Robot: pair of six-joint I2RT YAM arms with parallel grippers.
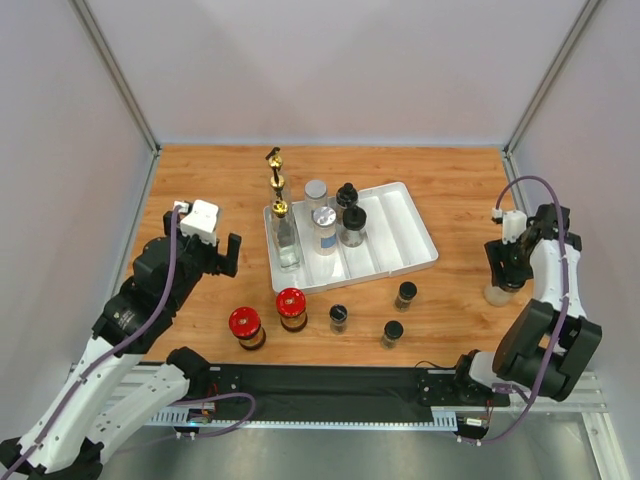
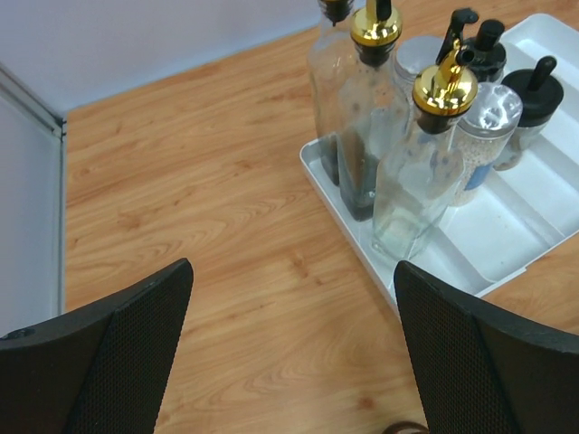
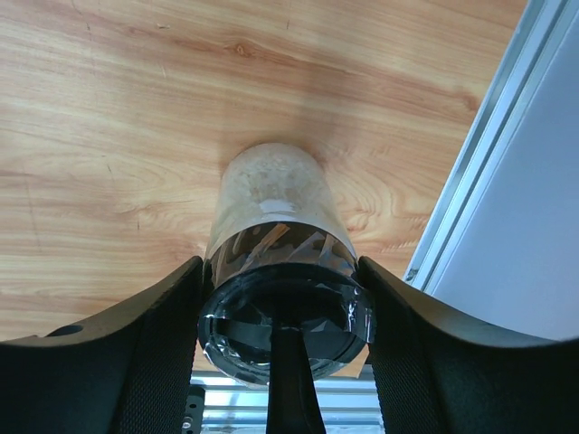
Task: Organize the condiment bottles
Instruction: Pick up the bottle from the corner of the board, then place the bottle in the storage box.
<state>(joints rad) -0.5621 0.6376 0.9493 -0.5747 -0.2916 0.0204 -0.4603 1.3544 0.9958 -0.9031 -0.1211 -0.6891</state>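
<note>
My right gripper will put the black-capped bottle down in the white tray [image 1: 358,265] between the nearest black-pump jar and the tray's near rim.
My right gripper [image 1: 506,268] is shut on a clear black-capped bottle [image 3: 271,226] of pale grains that stands on the table at the far right [image 1: 497,292]. My left gripper [image 1: 222,256] is open and empty, above bare wood left of the white tray [image 1: 408,245]; its jaws [image 2: 294,271] stand wide apart. Three gold-spouted bottles [image 2: 418,163], silver-lidded jars [image 1: 324,226] and black-pump jars [image 1: 353,224] stand in the tray's left part. Two red-lidded jars [image 1: 246,325] [image 1: 291,305] and three small black-capped spice jars [image 1: 339,317] [image 1: 392,332] [image 1: 406,294] stand on the table in front of the tray.
The tray's right compartments [image 2: 534,217] hold nothing. A metal frame post and wall [image 3: 507,163] run close beside the right gripper. The black rail [image 1: 330,385] lines the near table edge.
</note>
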